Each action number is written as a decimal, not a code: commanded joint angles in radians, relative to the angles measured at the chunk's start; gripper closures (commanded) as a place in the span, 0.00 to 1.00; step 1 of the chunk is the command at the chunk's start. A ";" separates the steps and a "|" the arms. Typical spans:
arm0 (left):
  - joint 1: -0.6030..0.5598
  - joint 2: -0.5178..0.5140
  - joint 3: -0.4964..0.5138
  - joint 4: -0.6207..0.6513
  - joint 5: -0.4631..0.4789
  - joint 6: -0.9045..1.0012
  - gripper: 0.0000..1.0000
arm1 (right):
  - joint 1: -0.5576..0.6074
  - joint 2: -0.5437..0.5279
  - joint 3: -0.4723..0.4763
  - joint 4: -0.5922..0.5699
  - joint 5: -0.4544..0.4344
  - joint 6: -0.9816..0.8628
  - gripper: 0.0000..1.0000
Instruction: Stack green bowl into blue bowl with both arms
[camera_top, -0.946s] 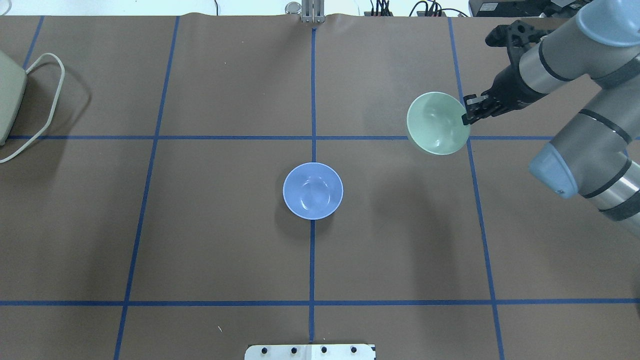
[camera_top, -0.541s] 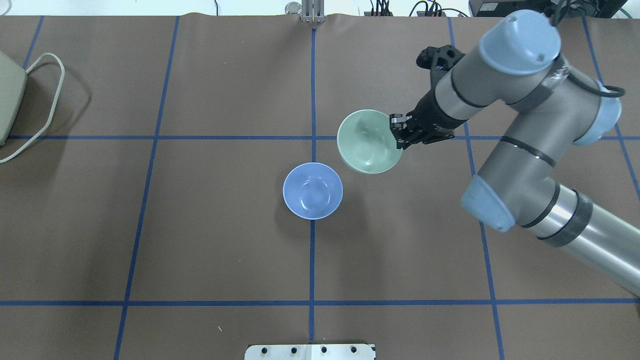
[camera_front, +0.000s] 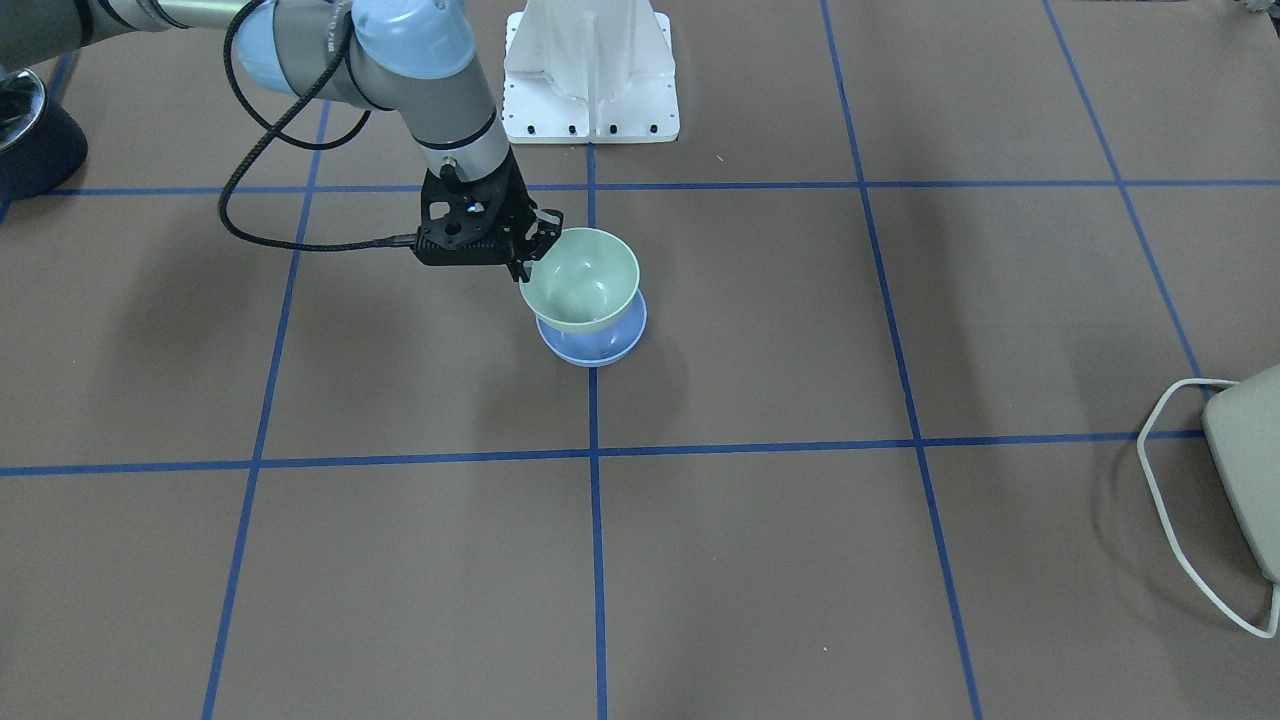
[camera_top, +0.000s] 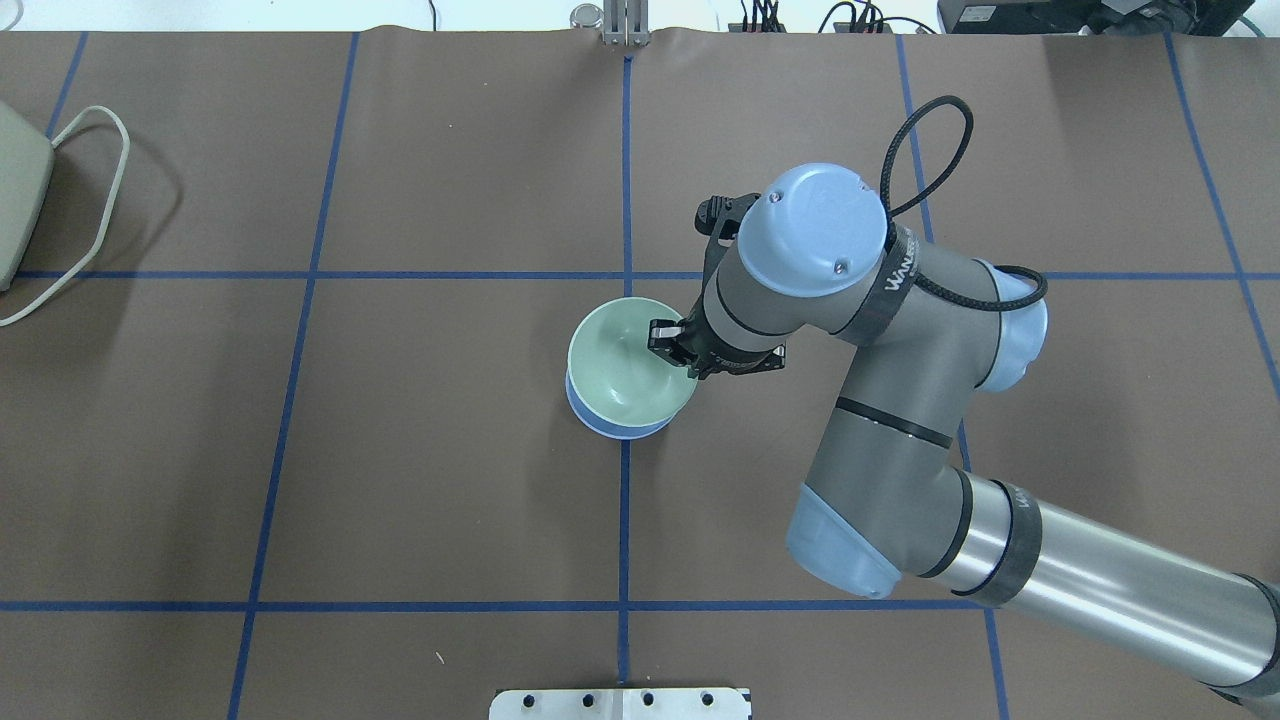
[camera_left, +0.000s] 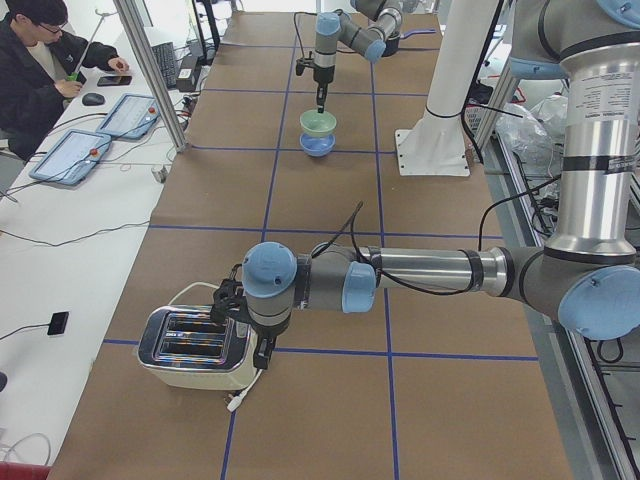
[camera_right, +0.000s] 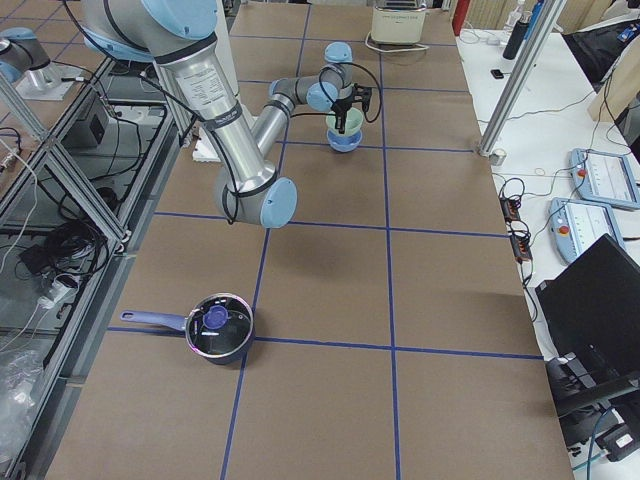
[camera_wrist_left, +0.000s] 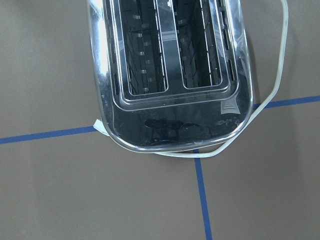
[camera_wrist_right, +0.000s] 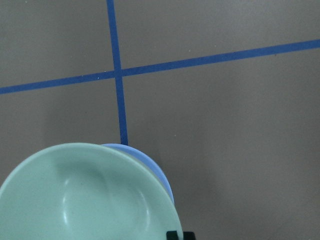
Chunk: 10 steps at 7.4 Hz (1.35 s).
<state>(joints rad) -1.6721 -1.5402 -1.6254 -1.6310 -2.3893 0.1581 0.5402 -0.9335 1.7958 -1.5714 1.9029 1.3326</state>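
Note:
Next, my right gripper puts the green bowl down inside the blue bowl sitting over the blue table line (camera_front: 595, 312) (camera_wrist_right: 112, 205).
My right gripper (camera_top: 668, 346) is shut on the rim of the pale green bowl (camera_top: 620, 360) and holds it right over the blue bowl (camera_top: 600, 426), of which only a crescent shows. In the front view the green bowl (camera_front: 580, 280) sits low over the blue bowl (camera_front: 595, 348); I cannot tell if they touch. The right wrist view shows the green bowl (camera_wrist_right: 85, 200) covering most of the blue bowl (camera_wrist_right: 156, 170). My left gripper (camera_left: 262, 352) hovers over a toaster far from the bowls; I cannot tell if it is open or shut.
A chrome toaster (camera_wrist_left: 170, 75) with a white cord sits at the table's left end (camera_top: 15, 190). A pot with a lid (camera_right: 218, 325) stands at the table's right end. The white robot base (camera_front: 590, 70) is behind the bowls. An operator (camera_left: 35, 60) sits at a side desk.
My right arm has carried the green bowl left and toward the robot, from the right half of the table to directly over the blue bowl. The blue bowl has not moved.

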 joint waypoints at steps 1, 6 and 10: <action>0.000 0.003 -0.001 -0.010 -0.001 0.000 0.02 | -0.023 0.013 -0.032 0.002 -0.024 0.002 1.00; 0.002 0.005 -0.001 -0.010 -0.001 0.003 0.02 | -0.028 0.044 -0.096 0.005 -0.022 -0.009 1.00; 0.005 0.029 -0.001 -0.047 -0.002 0.003 0.02 | -0.028 0.044 -0.142 0.062 -0.024 -0.012 1.00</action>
<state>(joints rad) -1.6681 -1.5183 -1.6260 -1.6639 -2.3914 0.1614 0.5124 -0.8890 1.6720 -1.5409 1.8803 1.3214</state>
